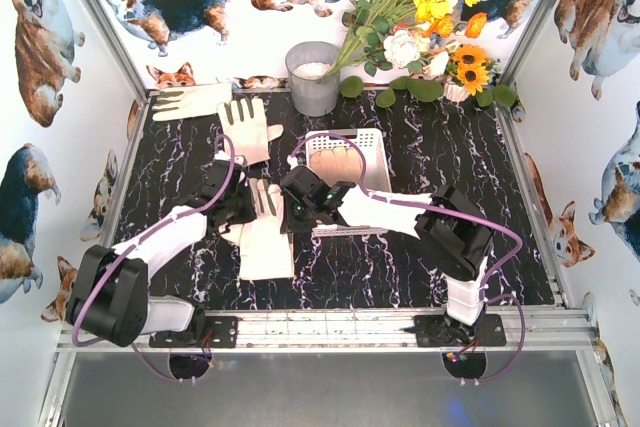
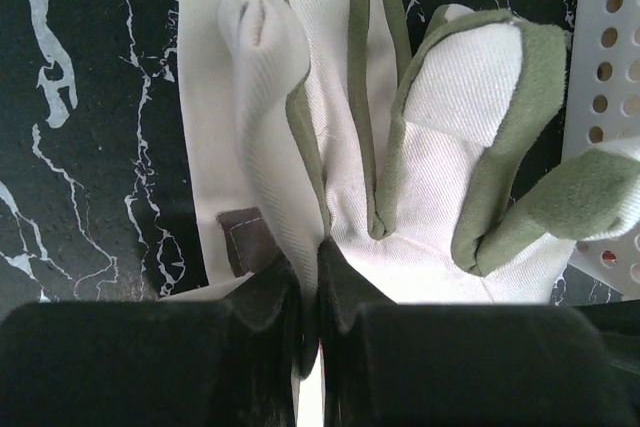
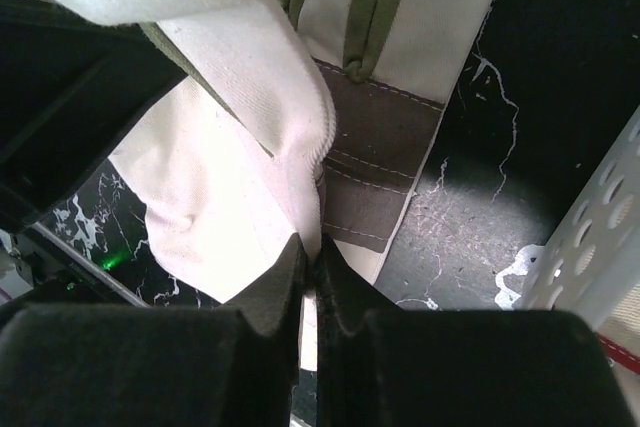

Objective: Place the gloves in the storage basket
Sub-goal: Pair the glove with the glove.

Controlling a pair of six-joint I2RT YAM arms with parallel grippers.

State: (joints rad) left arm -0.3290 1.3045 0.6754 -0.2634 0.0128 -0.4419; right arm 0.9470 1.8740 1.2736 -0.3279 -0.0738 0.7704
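Note:
The robot's two grippers pinch the white glove near its finger bases, too far from its cuff, so the robot should lay it flat and take it at the palm (image 1: 266,237).
A white glove with grey-green trim (image 2: 340,147) is pinched between both grippers just left of the storage basket (image 1: 377,169). My left gripper (image 2: 310,259) is shut on its fabric near the base of the fingers. My right gripper (image 3: 312,247) is shut on another fold of it. In the top view the left gripper (image 1: 245,209) and right gripper (image 1: 290,209) face each other over the gloves. Under the held one lies a second glove (image 1: 266,247), its grey cuff patch (image 3: 375,162) showing. A peach glove (image 1: 335,157) lies inside the basket.
Two more gloves (image 1: 195,99) (image 1: 248,127) lie at the back left. A grey bucket (image 1: 313,77) and a bunch of flowers (image 1: 425,17) stand along the back wall. The basket's perforated side (image 2: 605,77) is close on the right of the held glove.

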